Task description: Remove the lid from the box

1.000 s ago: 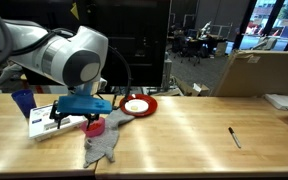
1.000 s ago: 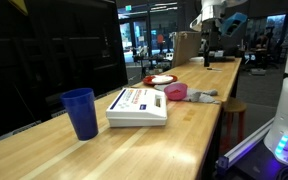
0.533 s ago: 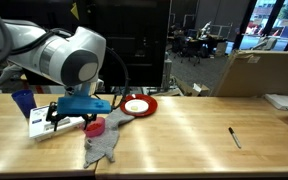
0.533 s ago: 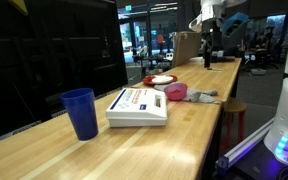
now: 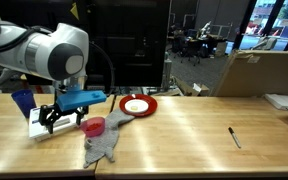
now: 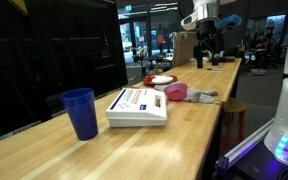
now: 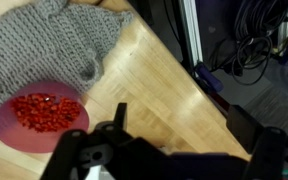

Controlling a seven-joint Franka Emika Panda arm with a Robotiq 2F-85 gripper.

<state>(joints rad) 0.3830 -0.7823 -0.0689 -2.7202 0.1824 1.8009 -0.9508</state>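
Next, my gripper needs to go to the handle (image 5: 51, 132) along the near side of the white box and close there.
The lid (image 6: 134, 99), white with a dark blue stripe and red-orange print, lies shut on the white box (image 6: 138, 118) on the wooden table. In an exterior view the box (image 5: 35, 126) shows partly behind my gripper (image 5: 52, 118). The gripper (image 6: 206, 52) hangs high above the table, apart from the box. In the wrist view my gripper (image 7: 184, 125) is open and empty, above bare wood near the table edge. The box is almost out of the wrist view.
A blue cup (image 6: 80, 112) stands beside the box. A pink bowl of red bits (image 7: 41, 115) and a grey cloth (image 7: 44, 45) lie near it. A red plate (image 5: 137, 105), a pen (image 5: 234, 137) and a brown carton (image 5: 259, 70) lie further along.
The arm has swung left in the exterior view, carrying the gripper toward the box side. The lid and box have not moved.
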